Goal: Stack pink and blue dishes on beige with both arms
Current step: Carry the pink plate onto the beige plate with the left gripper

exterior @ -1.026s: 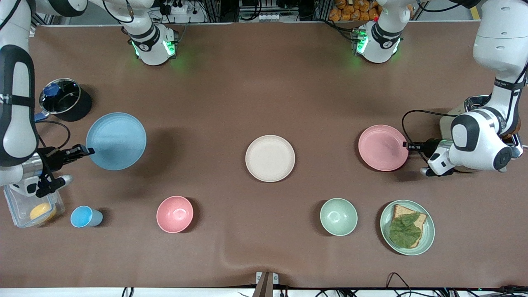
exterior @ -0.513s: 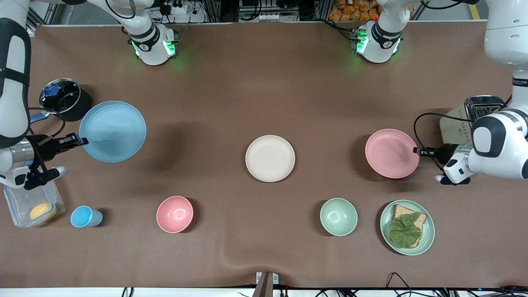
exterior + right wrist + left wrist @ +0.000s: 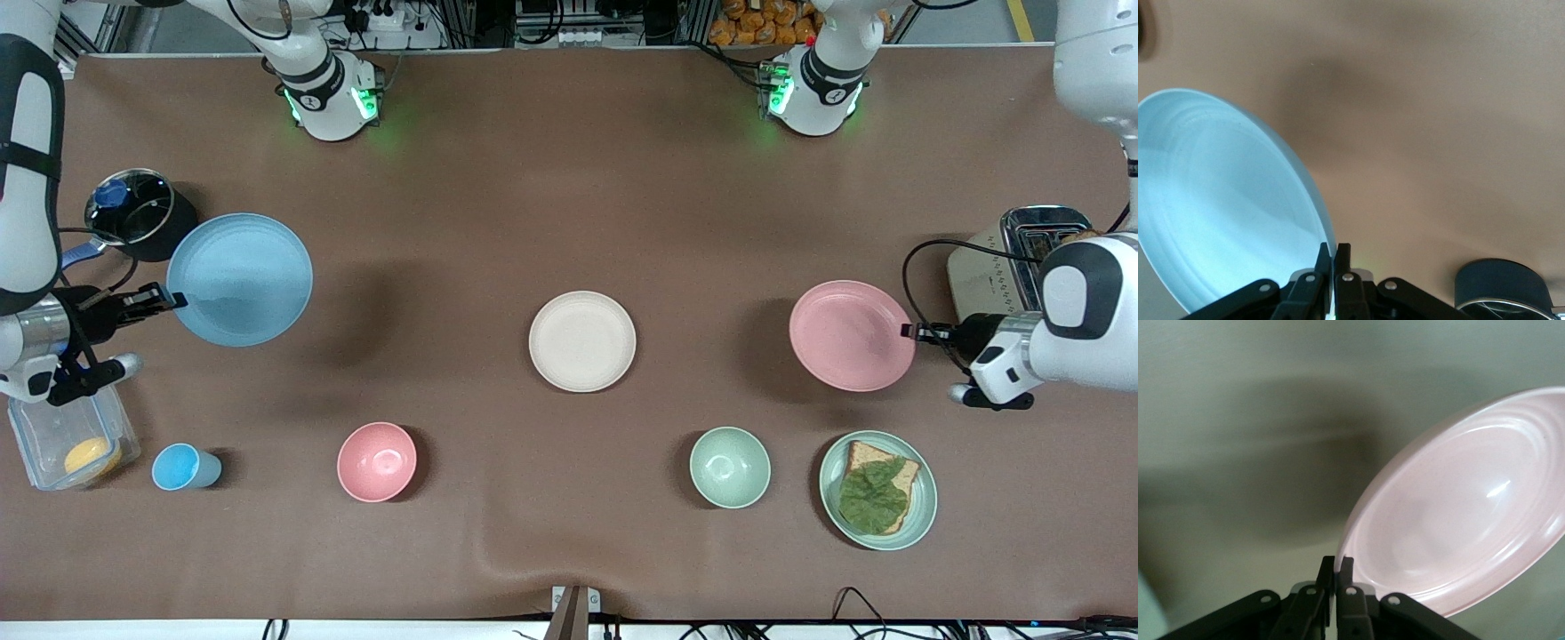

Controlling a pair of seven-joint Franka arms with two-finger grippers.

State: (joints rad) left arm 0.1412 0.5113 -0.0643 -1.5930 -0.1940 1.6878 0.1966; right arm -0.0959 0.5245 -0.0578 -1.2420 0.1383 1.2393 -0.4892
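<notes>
Next, my left gripper releases the pale pink plate squarely on top of the beige plate (image 3: pixel 582 341) at the middle of the table.
The beige plate (image 3: pixel 582 341) lies flat at the middle of the table. My right gripper (image 3: pixel 169 299) is shut on the rim of the light blue plate (image 3: pixel 239 279) and holds it lifted above the table at the right arm's end; the wrist view shows the blue plate (image 3: pixel 1225 207) pinched in the gripper (image 3: pixel 1333 253). My left gripper (image 3: pixel 909 332) is shut on the rim of the pale pink plate (image 3: pixel 852 335), which hangs above the table at the left arm's end. The left wrist view shows that pink plate (image 3: pixel 1458 507) tilted, its edge in the gripper (image 3: pixel 1337 565).
A black pot (image 3: pixel 140 214) stands beside the blue plate. A clear box (image 3: pixel 71 444), small blue cup (image 3: pixel 182 468), deep pink bowl (image 3: pixel 377 461), green bowl (image 3: pixel 730 467) and green plate with bread (image 3: pixel 877 490) lie nearer the camera. A toaster (image 3: pixel 1013 253) stands at the left arm's end.
Both plates have risen off the table. The right gripper carried the blue plate up and toward the pot. The left gripper drew the pink plate up and slightly toward the toaster.
</notes>
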